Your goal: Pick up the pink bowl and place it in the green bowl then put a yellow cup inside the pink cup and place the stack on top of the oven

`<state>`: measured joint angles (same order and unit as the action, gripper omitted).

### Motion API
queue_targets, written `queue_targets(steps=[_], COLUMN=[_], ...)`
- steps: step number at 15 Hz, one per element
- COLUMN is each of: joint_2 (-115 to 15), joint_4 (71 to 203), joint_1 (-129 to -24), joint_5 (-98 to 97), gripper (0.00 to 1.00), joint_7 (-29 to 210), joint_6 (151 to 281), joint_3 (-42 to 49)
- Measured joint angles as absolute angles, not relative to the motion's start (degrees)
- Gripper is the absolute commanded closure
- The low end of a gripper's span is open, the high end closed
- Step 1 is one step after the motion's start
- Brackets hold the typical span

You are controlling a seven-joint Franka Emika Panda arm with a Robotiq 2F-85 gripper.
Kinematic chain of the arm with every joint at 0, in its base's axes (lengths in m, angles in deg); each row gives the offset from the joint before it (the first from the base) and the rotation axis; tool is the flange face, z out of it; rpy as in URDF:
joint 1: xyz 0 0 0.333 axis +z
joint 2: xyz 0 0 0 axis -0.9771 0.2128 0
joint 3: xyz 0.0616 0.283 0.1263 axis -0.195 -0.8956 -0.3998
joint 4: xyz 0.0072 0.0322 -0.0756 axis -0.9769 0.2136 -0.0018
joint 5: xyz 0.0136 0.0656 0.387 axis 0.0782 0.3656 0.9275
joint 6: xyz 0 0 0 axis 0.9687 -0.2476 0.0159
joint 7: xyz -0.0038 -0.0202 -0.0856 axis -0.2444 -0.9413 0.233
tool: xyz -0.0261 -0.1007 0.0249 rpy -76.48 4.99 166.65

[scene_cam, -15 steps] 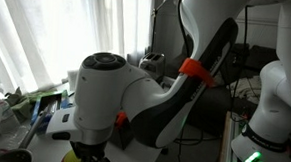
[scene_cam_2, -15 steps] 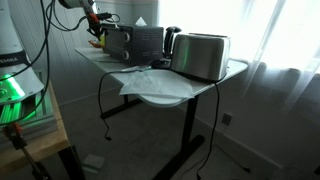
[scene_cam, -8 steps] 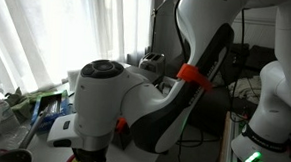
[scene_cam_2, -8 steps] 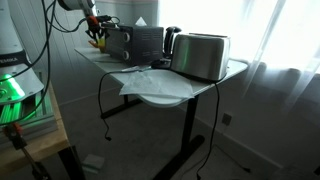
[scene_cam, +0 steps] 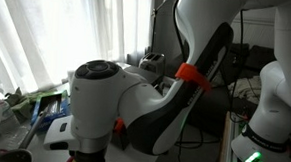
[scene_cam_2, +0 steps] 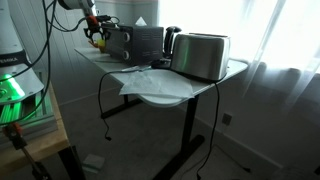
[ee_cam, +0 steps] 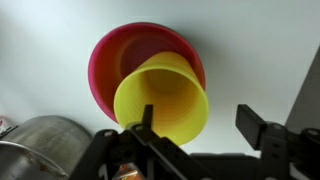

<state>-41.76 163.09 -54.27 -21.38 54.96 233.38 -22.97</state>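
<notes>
I see the yellow cup's rim standing above the pink cup's rim, so I should reach lower and pinch both walls together [ee_cam: 201,84] before I lift the stack.
In the wrist view a bright yellow cup [ee_cam: 160,95] sits nested inside the pink cup [ee_cam: 108,62] on a white surface. My gripper [ee_cam: 197,114] is open over them. One finger [ee_cam: 146,120] stands over the yellow cup's mouth and the other finger [ee_cam: 256,125] is well clear of its outer wall, so nothing is pinched. In an exterior view the gripper [scene_cam_2: 94,28] hovers at the table's far end beside the black oven [scene_cam_2: 135,42], with a spot of yellow [scene_cam_2: 98,41] beneath it. The green bowl is not in view.
A silver toaster [scene_cam_2: 202,55] stands next to the oven, with crumpled white paper [scene_cam_2: 150,80] in front on the table [scene_cam_2: 235,68]. A shiny metal pot [ee_cam: 45,150] lies close to the cup. The robot's own arm [scene_cam: 135,95] fills much of an exterior view.
The jaws have gone from shut to open, releasing the yellow cup. The arm's large joint has shifted slightly left in an exterior view.
</notes>
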Motion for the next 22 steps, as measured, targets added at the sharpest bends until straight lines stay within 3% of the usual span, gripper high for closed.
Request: queue_targets(steps=[8,9,11,20,22], joint_2=[-39.1,-38.8,-38.3,-37.9,-37.9], joint_4=[162.6,162.6,162.6,162.5,162.5], joint_1=[-54.0,-54.0,-54.0,-54.0,-54.0], joint_5=[-21.2,-21.2,-21.2,-21.2,-21.2], gripper=[0.00,0.25,0.34,0.98,1.00], joint_7=[54.9,54.9,54.9,55.0,55.0], joint_6=[232.9,232.9,232.9,232.9,232.9], joint_3=[-23.7,-23.7,-23.7,-23.7,-23.7])
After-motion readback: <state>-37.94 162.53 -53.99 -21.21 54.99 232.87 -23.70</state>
